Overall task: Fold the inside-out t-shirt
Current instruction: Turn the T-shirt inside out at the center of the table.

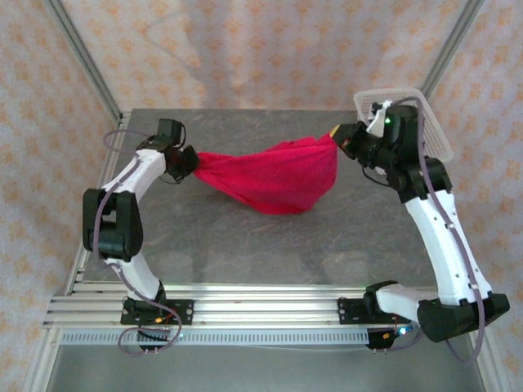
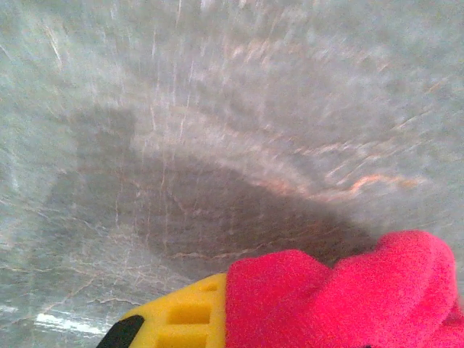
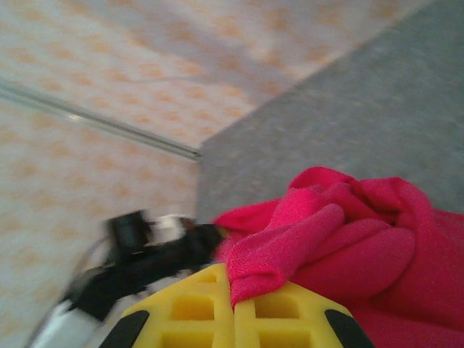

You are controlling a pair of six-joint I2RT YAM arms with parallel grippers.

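Observation:
I need to use my left gripper to set its end of the t-shirt down and let go of it on the grey table, midway (image 1: 191,232) towards the front metal rail.
The crimson-red t-shirt (image 1: 276,175) hangs stretched between my two grippers above the grey table, sagging in the middle down to the tabletop. My left gripper (image 1: 189,161) is shut on the shirt's left end; in the left wrist view red cloth (image 2: 341,297) bunches over one yellow finger (image 2: 185,315). My right gripper (image 1: 341,137) is shut on the shirt's right end; in the right wrist view a fold of red fabric (image 3: 290,243) is pinched between the two closed yellow fingers (image 3: 190,312). No white tag is in sight.
A white mesh basket (image 1: 425,114) stands at the back right corner, just behind the right arm. The grey table (image 1: 245,245) stretches bare in front of the shirt. Patterned walls and metal frame posts (image 1: 82,57) close the back and sides.

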